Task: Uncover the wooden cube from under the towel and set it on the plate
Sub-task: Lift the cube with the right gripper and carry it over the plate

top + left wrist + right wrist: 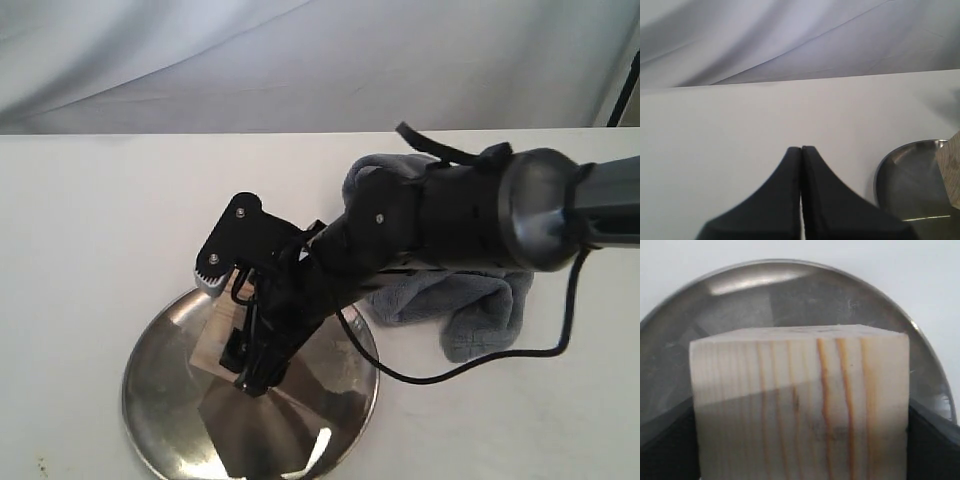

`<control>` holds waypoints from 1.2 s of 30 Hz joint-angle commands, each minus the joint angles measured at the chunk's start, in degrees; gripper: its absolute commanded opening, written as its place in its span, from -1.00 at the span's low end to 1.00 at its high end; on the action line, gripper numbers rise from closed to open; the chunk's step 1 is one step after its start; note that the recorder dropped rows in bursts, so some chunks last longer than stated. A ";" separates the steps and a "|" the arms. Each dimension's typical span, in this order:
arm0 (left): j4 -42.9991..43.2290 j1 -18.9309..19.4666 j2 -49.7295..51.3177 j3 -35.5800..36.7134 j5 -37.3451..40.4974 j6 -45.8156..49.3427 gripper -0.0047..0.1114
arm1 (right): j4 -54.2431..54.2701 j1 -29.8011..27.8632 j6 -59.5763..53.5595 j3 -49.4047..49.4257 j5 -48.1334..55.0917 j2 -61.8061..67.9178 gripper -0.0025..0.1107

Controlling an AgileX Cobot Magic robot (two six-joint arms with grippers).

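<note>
My right gripper will release the wooden cube near the middle of the steel plate (251,355) (796,407).
The wooden cube (800,400), pale with brown grain lines, fills the gap between the two black fingers (935,445) of my right gripper (800,450), which is shut on it. The cube sits over the steel plate (790,295); whether its underside touches the dish is hidden. In the exterior view the right gripper (240,345) reaches down over the plate (310,420), and a pale sliver of the cube (212,335) shows beside it. The blue-grey towel (480,300) lies crumpled behind the arm. My left gripper (801,148) is shut and empty, beside the plate (905,175).
The white tabletop (90,220) stretches left of the plate, with a draped white cloth backdrop (300,60) behind it. The right arm's black cable (480,365) loops over the table beside the towel.
</note>
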 commanded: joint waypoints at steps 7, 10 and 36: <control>-0.37 -0.17 -0.19 0.21 -0.47 -0.13 -0.92 | -2.86 0.08 0.17 -2.49 1.77 3.34 -0.96; -0.37 -0.17 -0.19 0.21 -0.47 -0.13 -0.92 | -2.86 0.08 0.17 -2.49 1.87 3.34 -0.96; -0.37 -0.17 -0.19 0.21 -0.47 -0.13 -0.92 | -7.84 0.17 3.75 -2.49 -1.85 3.34 0.63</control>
